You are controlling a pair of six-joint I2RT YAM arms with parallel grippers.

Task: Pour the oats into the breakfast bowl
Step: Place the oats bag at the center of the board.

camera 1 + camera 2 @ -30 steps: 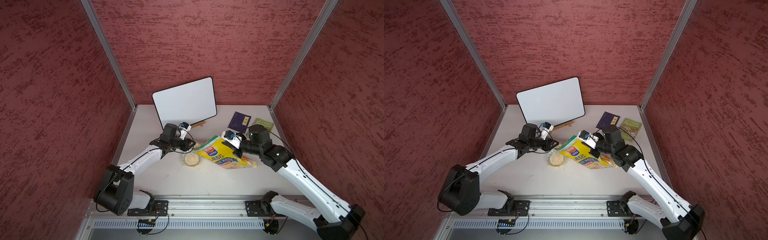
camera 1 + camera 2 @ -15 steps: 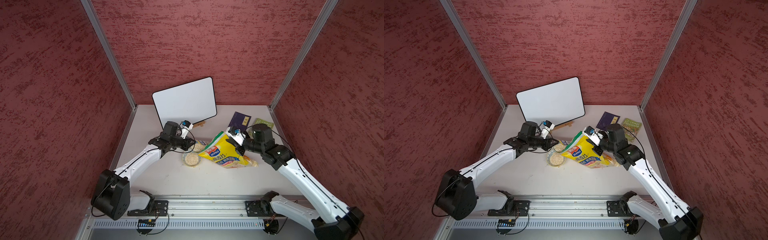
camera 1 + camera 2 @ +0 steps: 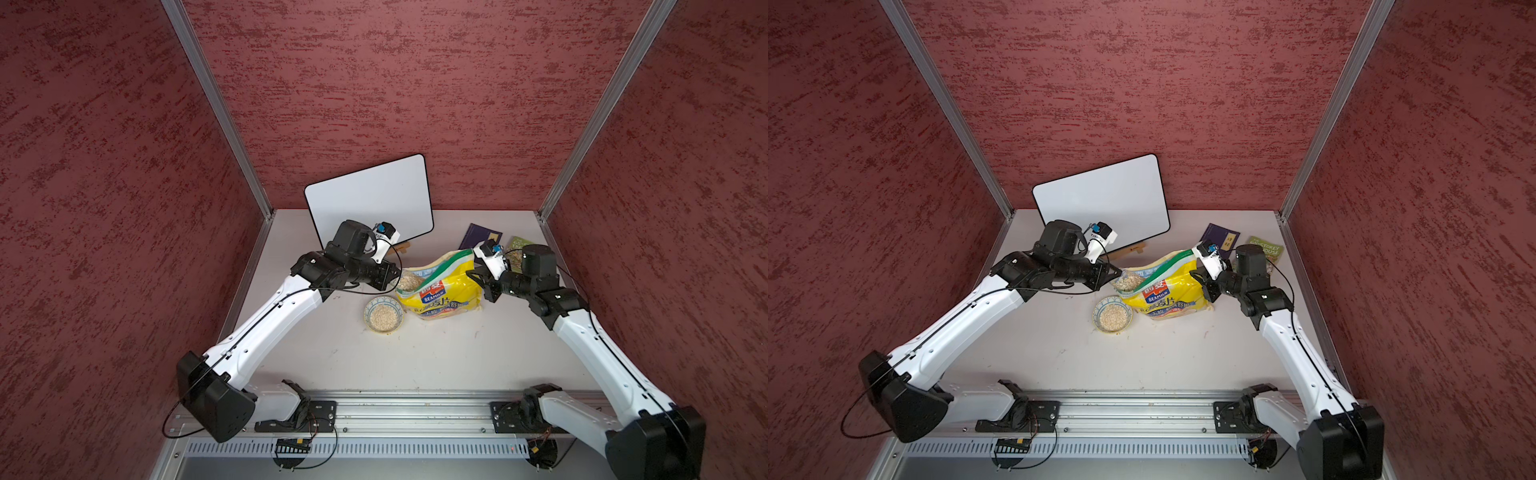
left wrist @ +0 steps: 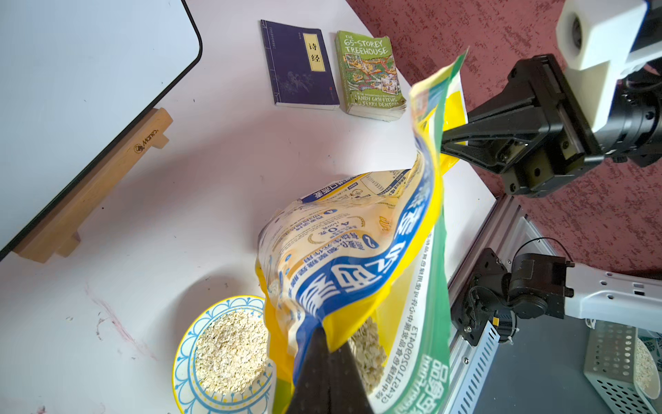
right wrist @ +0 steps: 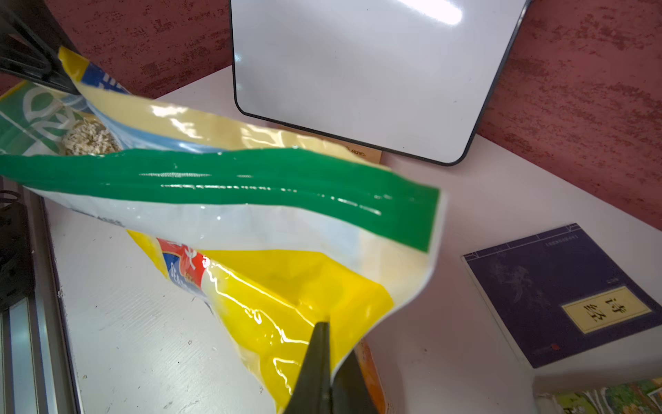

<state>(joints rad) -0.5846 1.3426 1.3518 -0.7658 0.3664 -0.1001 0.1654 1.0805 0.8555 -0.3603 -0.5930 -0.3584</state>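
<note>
The breakfast bowl is full and the bag's opening gapes toward it, so next my left gripper pinches both edges together at the bowl-side corner [image 3: 399, 291].
The yellow oats bag [image 3: 444, 291] [image 3: 1169, 293] stands upright just right of the breakfast bowl [image 3: 383, 318] [image 3: 1112, 316]. The bowl is filled with pale oats [image 4: 229, 353]. More oats [image 3: 409, 281] show in the bag's open mouth. My left gripper [image 3: 395, 276] [image 4: 324, 337] is shut on the bag's top edge at its bowl-side corner. My right gripper [image 3: 478, 275] [image 5: 324, 326] is shut on the bag's opposite side, below the green strip [image 5: 233, 186]. The bag's mouth is stretched between the two grippers.
A whiteboard [image 3: 370, 199] leans on a wooden stand [image 4: 100, 179] at the back. A dark blue book [image 4: 299, 64] and a green book [image 4: 370, 75] lie at the back right, behind my right arm. A perforated metal basket [image 4: 623, 365] sits beyond the front rail.
The bag has gone from lying tilted over the bowl to standing upright. My right gripper swung back to the right with it. My left gripper has kept its hold on the bag's top edge.
</note>
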